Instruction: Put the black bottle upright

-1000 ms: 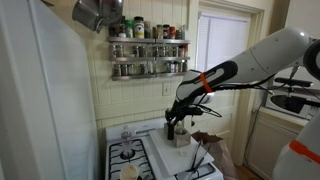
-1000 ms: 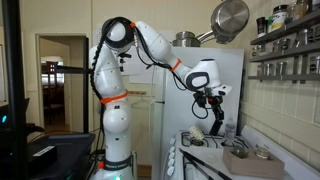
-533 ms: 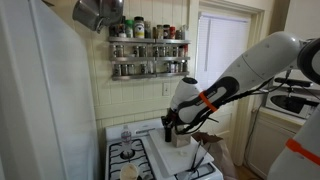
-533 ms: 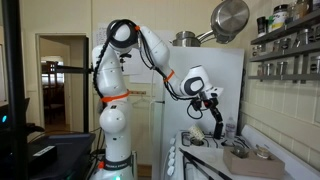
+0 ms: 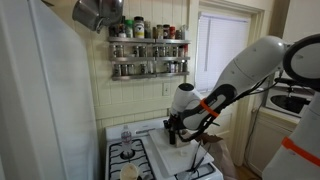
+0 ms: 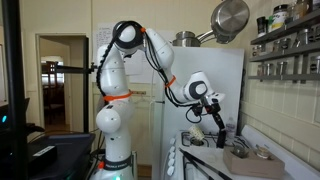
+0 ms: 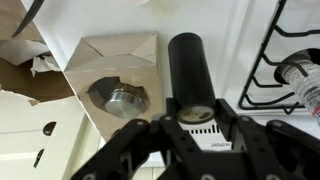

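The black bottle, now pointing down low over the stove top, is to go upright between the cardboard box and the black burner grates. Next, my gripper lets go of it there, on the white surface [image 5: 163, 146] [image 7: 193, 50].
In the wrist view the black bottle [image 7: 188, 65] runs straight out from my gripper [image 7: 193, 108], which is shut on its capped end. In both exterior views the gripper [image 5: 172, 126] [image 6: 217, 120] hangs low over the stove top, with the black bottle [image 5: 170, 133] [image 6: 221, 131] pointing down from it, slightly tilted. The bottle's lower end is just above a white board. I cannot tell whether it touches the surface.
A round metal lid [image 7: 120, 98] lies in a tan box left of the bottle. Black burner grates [image 7: 290, 45] and a clear bottle [image 7: 305, 78] are at the right. A spice rack [image 5: 148, 50] and a hanging pot [image 5: 95, 12] are above the stove [image 5: 130, 155].
The arm has folded in and come down, carrying the black bottle lower toward the stove top. The gripper stays shut on the bottle.
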Tool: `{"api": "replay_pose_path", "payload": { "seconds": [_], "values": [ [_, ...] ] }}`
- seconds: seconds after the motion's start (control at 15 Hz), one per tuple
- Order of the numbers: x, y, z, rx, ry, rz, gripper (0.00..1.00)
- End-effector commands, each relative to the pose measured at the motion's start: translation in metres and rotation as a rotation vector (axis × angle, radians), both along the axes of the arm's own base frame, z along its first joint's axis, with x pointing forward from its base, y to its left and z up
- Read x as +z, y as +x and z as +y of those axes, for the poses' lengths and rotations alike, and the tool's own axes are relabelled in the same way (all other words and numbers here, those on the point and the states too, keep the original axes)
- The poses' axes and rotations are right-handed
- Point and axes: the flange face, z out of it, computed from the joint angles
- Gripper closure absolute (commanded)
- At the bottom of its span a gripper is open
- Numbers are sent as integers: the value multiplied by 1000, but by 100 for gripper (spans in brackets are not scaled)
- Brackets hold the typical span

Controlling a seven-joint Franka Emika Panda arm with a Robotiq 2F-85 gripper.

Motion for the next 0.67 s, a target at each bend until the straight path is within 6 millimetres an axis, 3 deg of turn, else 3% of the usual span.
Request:
{"api": "replay_pose_path", "payload": {
  "seconds": [0.0,0.33,0.6],
  "values": [
    [-16,13,-1,-8,-11,-13,82],
    [-31,28,3,17,-63,-27,82],
    [-44,43,18,49,-62,-42,82]
  ]
}}
